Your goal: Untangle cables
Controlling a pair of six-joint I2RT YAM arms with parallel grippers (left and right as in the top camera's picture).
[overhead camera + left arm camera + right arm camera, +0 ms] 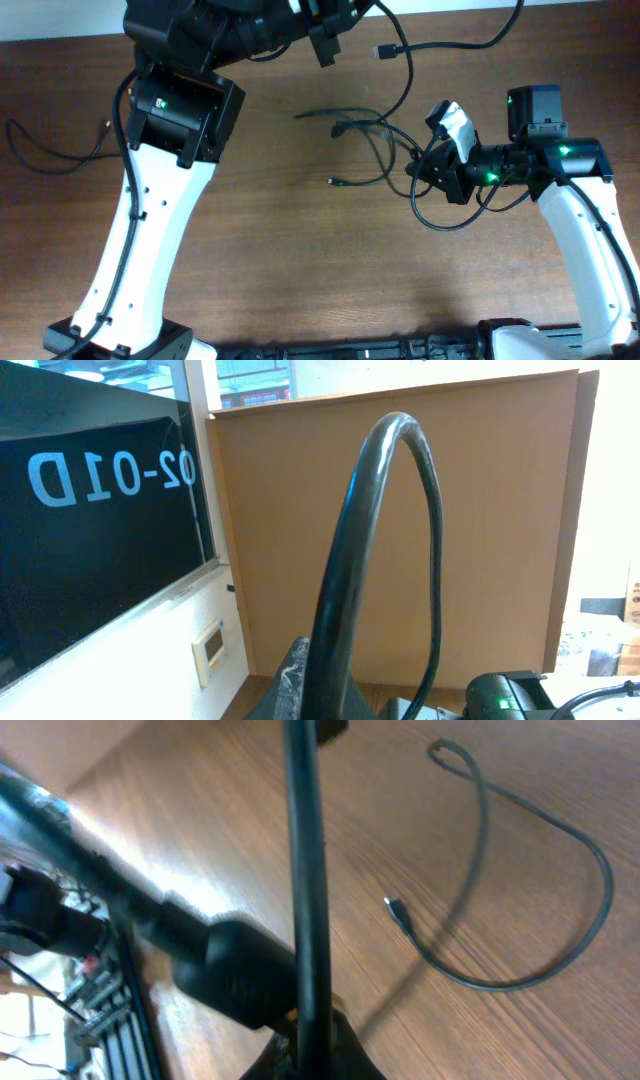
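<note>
The robot's right gripper should release the cable on the wood [448, 208] beside the mid-table tangle, close by its own fingers. The cable is now at the tangle's edge.
The cables [372, 140] are thin black cords in a loose tangle at mid-table, with plug ends at the left [333, 182] and above [300, 115]. My left gripper [324, 42] is raised at the top of the overhead view. It is shut on a black cable [385, 510] that arches up in front of its camera between the fingers [318, 695]. My right gripper [432, 165] sits at the right edge of the tangle, shut on a cable [305, 870] that runs straight through its jaws [312, 1045]. Another cable with a metal plug [396, 908] loops on the wood beyond.
A separate thin cable [55, 150] lies at the table's far left. The cord in my left gripper hangs with a plug [383, 50] in the air near the back edge. The left arm's white link [150, 230] spans the left side. A brown board [480, 510] stands behind.
</note>
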